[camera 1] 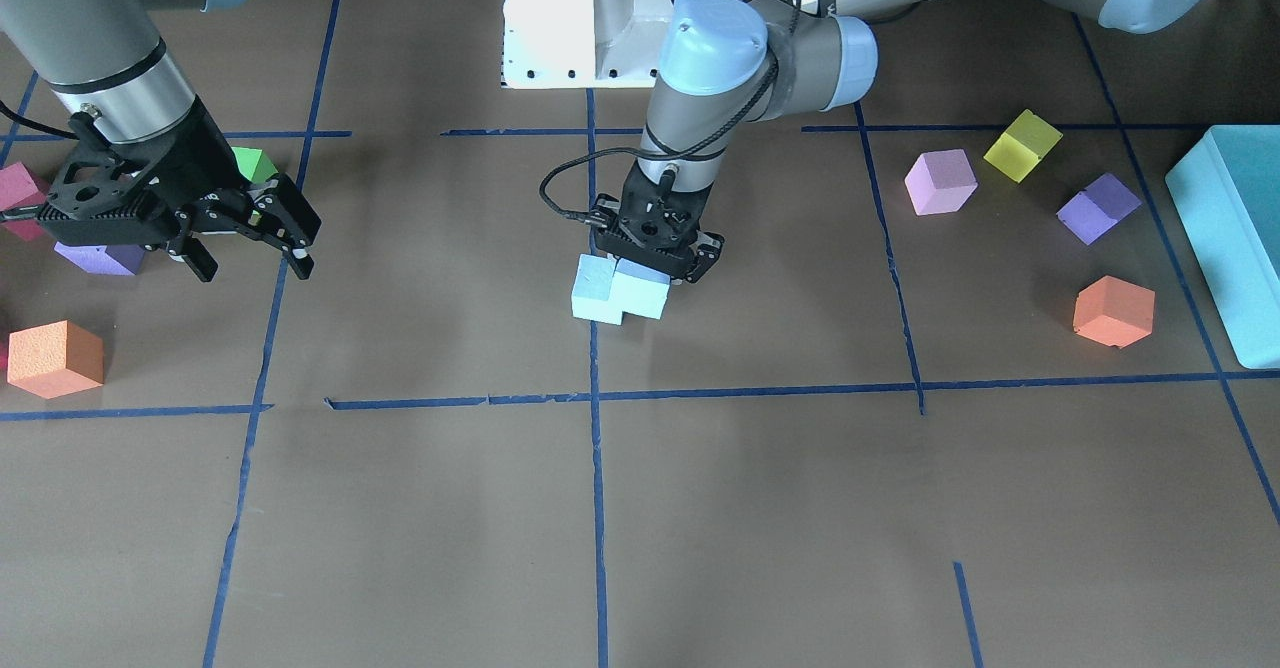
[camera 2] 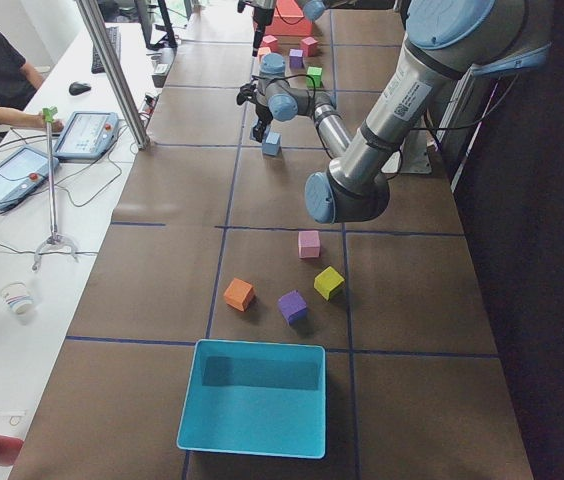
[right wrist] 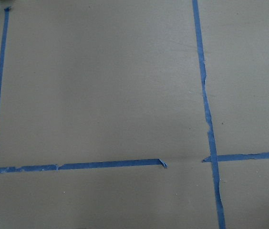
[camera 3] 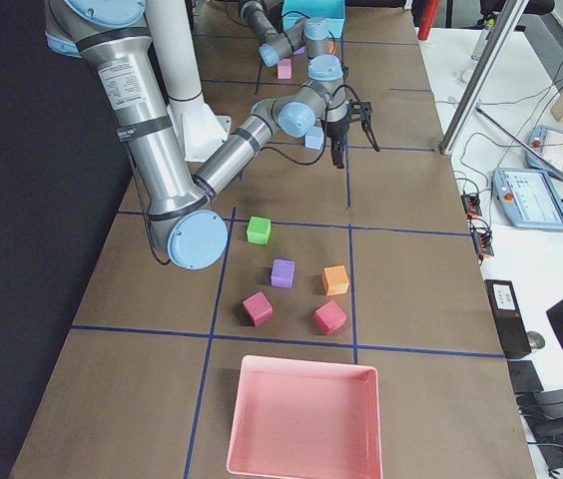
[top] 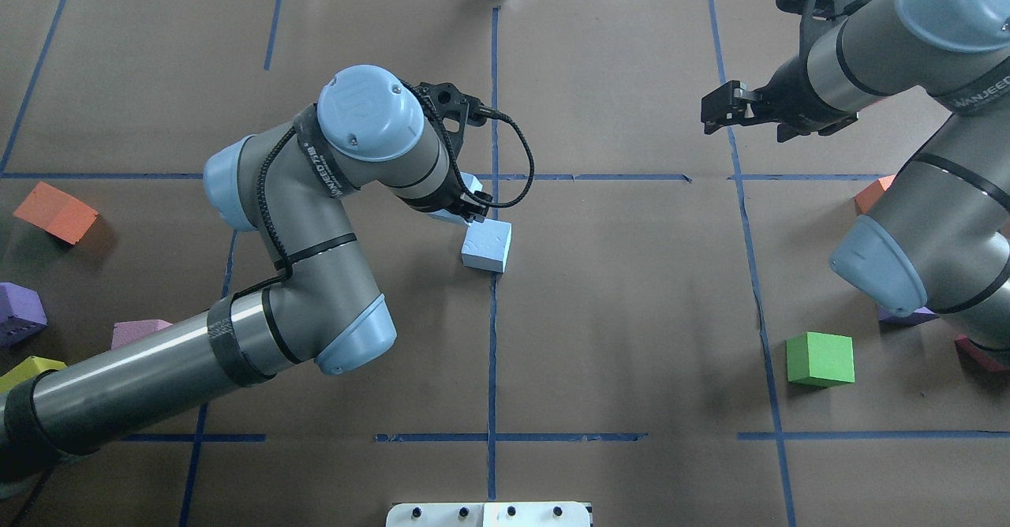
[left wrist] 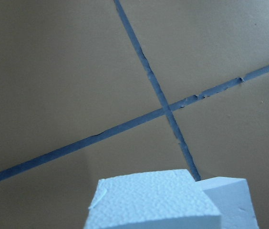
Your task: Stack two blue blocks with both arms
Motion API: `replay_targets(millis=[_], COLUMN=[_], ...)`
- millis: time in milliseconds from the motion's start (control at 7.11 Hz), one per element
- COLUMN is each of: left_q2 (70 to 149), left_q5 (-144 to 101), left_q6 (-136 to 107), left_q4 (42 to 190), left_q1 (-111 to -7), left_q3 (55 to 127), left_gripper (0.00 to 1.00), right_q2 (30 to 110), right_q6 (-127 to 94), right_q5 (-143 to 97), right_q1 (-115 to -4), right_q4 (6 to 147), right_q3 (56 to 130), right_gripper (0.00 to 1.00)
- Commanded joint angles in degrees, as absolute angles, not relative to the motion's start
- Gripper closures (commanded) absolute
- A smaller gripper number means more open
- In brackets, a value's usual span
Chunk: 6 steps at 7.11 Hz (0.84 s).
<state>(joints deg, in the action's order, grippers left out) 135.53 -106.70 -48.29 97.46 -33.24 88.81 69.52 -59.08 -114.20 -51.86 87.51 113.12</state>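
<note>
My left gripper is holding its blue block and will let go of it on top of the free blue block [camera 1: 597,280] [left wrist: 231,206] at the center of the table.
Two pale blue blocks are at the table's centre. One blue block [camera 1: 598,293] [top: 487,245] rests on the paper by itself. My left gripper [camera 1: 658,268] points down and is shut on the other blue block [camera 1: 645,295] [left wrist: 156,202], holding it higher than the first and a little to its side. It is off the table. In the left wrist view the free block [left wrist: 232,200] shows just behind the held one. My right gripper [camera 1: 250,238] [top: 714,113] is open and empty, raised well off to the side.
Orange [camera 1: 1113,310], pink [camera 1: 940,181], yellow [camera 1: 1022,145] and purple [camera 1: 1098,208] cubes and a large teal box [camera 1: 1235,238] lie on my left side. A green cube [top: 821,359], an orange cube [camera 1: 55,358] and a pink tray [camera 3: 301,414] lie on my right side.
</note>
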Motion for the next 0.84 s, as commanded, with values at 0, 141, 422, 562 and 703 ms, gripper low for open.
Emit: replay_targets(millis=[0, 141, 422, 562, 703], left_q2=[141.4, 141.5, 143.3, 143.6, 143.5], left_q5=[-106.7, -106.7, -107.0, -107.0, -107.0], left_q6=[-47.6, -47.6, -47.6, -47.5, -47.5], left_q4=[88.5, 88.4, 88.4, 88.4, 88.5], left_q1=[-32.7, -30.6, -30.1, -29.8, -29.8], left_q3=[85.1, 84.0, 80.9, 80.7, 80.5], left_gripper=[0.85, 0.85, 0.82, 0.81, 0.8], right_q2=[70.0, 70.1, 70.2, 70.2, 70.3], right_q6=[-58.6, -58.6, -58.7, -58.7, -58.7], right_q5=[-114.2, -114.2, -114.1, -114.1, -114.1], right_q1=[-51.9, -51.9, -51.9, -51.9, -51.9], right_q4=[87.5, 87.5, 87.5, 87.5, 87.5], right_q3=[113.1, 113.0, 112.9, 112.9, 112.8], right_gripper=[0.0, 0.0, 0.0, 0.0, 0.0])
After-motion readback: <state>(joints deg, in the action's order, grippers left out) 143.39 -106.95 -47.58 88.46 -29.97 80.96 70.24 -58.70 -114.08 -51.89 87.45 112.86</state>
